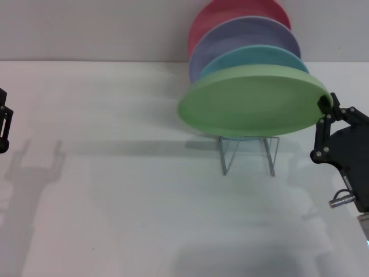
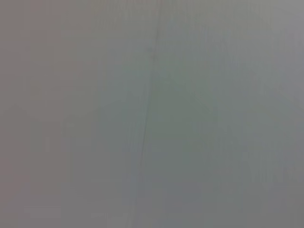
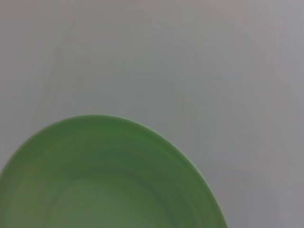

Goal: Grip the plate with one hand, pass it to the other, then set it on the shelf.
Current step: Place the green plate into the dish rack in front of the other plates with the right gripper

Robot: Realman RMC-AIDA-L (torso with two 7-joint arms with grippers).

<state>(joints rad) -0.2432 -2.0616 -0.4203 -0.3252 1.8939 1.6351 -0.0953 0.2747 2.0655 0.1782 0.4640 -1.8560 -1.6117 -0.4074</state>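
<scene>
Next, my right gripper lets go of the light green plate in the silver wire shelf's front slot (image 1: 262, 127), before the turquoise plate.
The light green plate (image 1: 251, 101) hangs nearly upright, just above the front of the silver wire shelf (image 1: 249, 154). My right gripper (image 1: 326, 107) is shut on the plate's right rim. The right wrist view shows the plate (image 3: 104, 185) from close up over the white table, with no fingers in sight. My left gripper (image 1: 3, 124) sits at the far left edge of the head view, well away from the plate. The left wrist view shows only a plain grey surface.
A turquoise plate (image 1: 253, 57), a lavender plate (image 1: 245, 37) and a red plate (image 1: 230, 14) stand in the shelf behind the green one. The white table (image 1: 115, 190) stretches out in front and to the left.
</scene>
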